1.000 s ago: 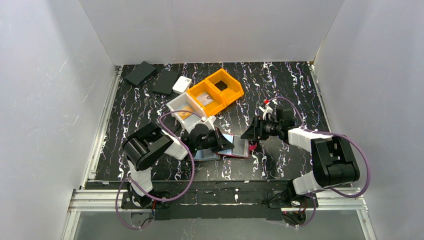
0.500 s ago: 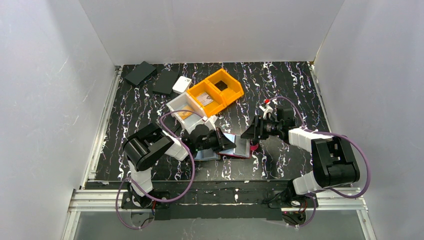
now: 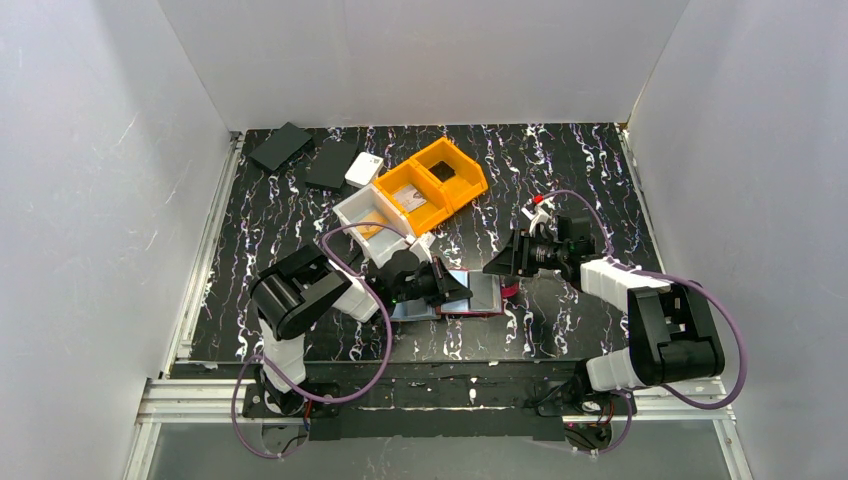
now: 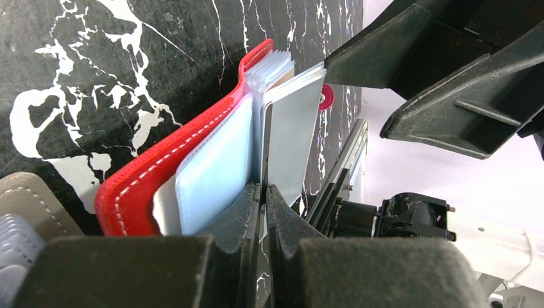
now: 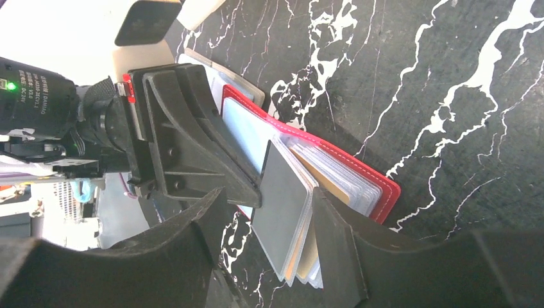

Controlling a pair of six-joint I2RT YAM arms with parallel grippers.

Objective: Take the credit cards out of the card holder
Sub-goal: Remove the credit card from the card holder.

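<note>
The grey card's sleeve is tilted up along with the sleeves behind it, so next my left gripper lets go, lets them settle flat and then pinches the grey card's edge [image 4: 265, 151].
The red card holder [image 3: 482, 298] lies open in front of the arms, its clear sleeves [image 5: 333, 173] fanned upward. My left gripper [image 4: 264, 190] is shut on one sleeve page at its near edge, holding up a grey card [image 4: 292, 138] in its sleeve. My right gripper [image 5: 269, 237] comes in from the opposite side, open. Its two fingers straddle the free ends of the grey card [image 5: 285, 205] and the sleeves behind it, the right finger close against them. In the top view the left gripper [image 3: 452, 289] and right gripper [image 3: 494, 268] face each other over the holder.
A tan card holder [image 4: 25, 196] lies under my left gripper. Behind stand a white bin [image 3: 372, 217] and two joined orange bins [image 3: 432, 183]. Two black wallets [image 3: 281, 146] [image 3: 332, 164] and a small white box [image 3: 364, 170] sit at the back left.
My right gripper's jaws have narrowed a little around the raised sleeves and the arm has shifted slightly. The left gripper keeps its grip, nudged slightly.
</note>
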